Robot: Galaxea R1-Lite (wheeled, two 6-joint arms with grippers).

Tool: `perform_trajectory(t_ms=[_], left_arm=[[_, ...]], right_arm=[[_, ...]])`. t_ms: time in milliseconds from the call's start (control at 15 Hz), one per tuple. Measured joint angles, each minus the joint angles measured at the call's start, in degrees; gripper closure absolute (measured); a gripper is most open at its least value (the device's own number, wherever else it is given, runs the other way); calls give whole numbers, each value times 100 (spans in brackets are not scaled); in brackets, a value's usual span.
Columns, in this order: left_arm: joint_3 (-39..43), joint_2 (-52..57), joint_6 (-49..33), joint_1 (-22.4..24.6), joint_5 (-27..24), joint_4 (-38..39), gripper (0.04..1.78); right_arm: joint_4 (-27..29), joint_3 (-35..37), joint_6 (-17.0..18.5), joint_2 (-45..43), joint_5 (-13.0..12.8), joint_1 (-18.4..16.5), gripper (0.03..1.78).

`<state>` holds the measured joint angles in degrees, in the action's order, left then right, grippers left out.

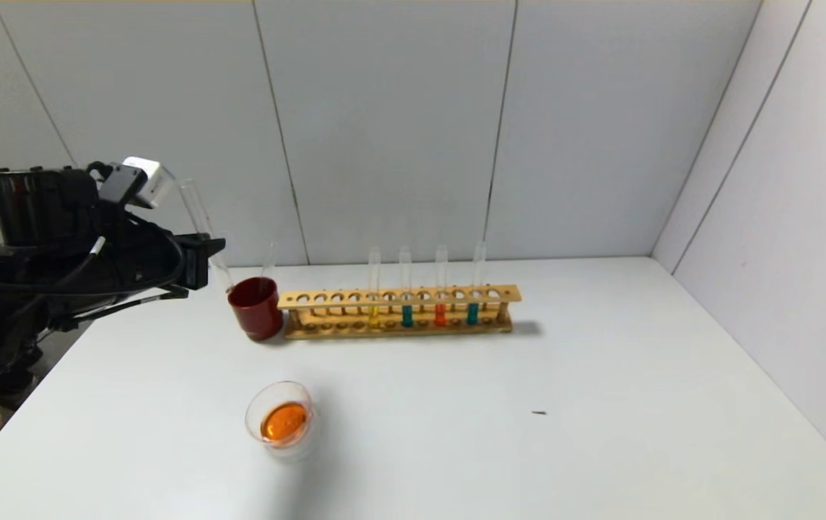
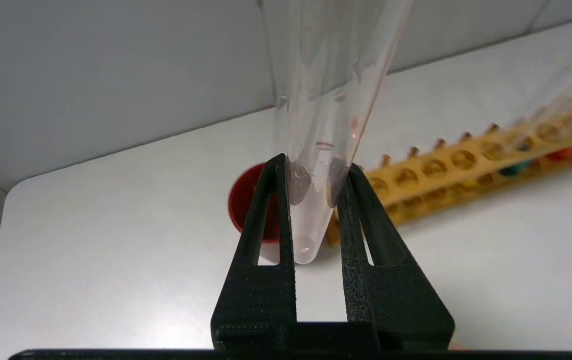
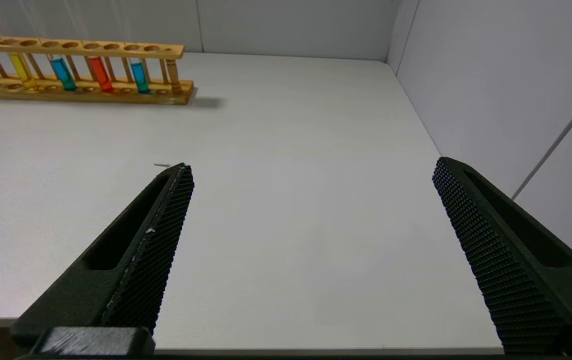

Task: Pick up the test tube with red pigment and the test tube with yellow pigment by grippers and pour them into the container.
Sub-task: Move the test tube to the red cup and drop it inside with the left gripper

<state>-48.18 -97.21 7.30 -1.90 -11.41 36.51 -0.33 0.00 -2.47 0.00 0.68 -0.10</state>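
Note:
My left gripper has the clear test tube. Next, I let go of it inside the dark red cup (image 1: 255,295) (image 2: 268,204), beside the empty tube that is leaning there.
My left gripper (image 1: 216,261) (image 2: 316,172) is shut on a clear test tube (image 1: 196,206) (image 2: 326,100) that holds only faint reddish droplets. The tube is tilted, its rounded end just above the left rim of the dark red cup (image 1: 257,314). The container (image 1: 279,384), a low clear dish with orange liquid, stands near the table's front. In the wooden rack (image 1: 398,297) stand a yellow-liquid tube (image 1: 374,312), an orange-red tube (image 1: 440,315) and two teal tubes. My right gripper (image 3: 311,167) is open and empty over the table's right side.
An empty clear tube (image 1: 267,261) leans inside the red cup, which touches the rack's left end. A small dark speck (image 1: 539,413) lies on the white table. Grey walls close the back and right sides.

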Motion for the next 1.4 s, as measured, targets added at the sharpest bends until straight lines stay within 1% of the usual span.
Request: perform_trajectory(t_ms=[200, 333, 667, 1067, 1267, 1400], left_arm=[[-157, -712, -78, 135, 6, 736, 151], [-234, -1119, -102, 204, 0, 983, 151], [-573, -1742, -238, 232, -7, 1037, 151], [-631, -2104, -246, 223, 0, 1062, 151], [-689, -2303, -273, 223, 6, 1285, 151], [-697, -2399, -277, 223, 1, 1302, 150]], right_arm=[[2, 0, -2, 0, 0, 0, 6], [2, 0, -2, 0, 0, 0, 6], [2, 0, 0, 0, 0, 0, 6], [0, 0, -2, 0, -2, 0, 6], [2, 0, -2, 0, -2, 0, 6], [2, 0, 0, 0, 0, 0, 6]])
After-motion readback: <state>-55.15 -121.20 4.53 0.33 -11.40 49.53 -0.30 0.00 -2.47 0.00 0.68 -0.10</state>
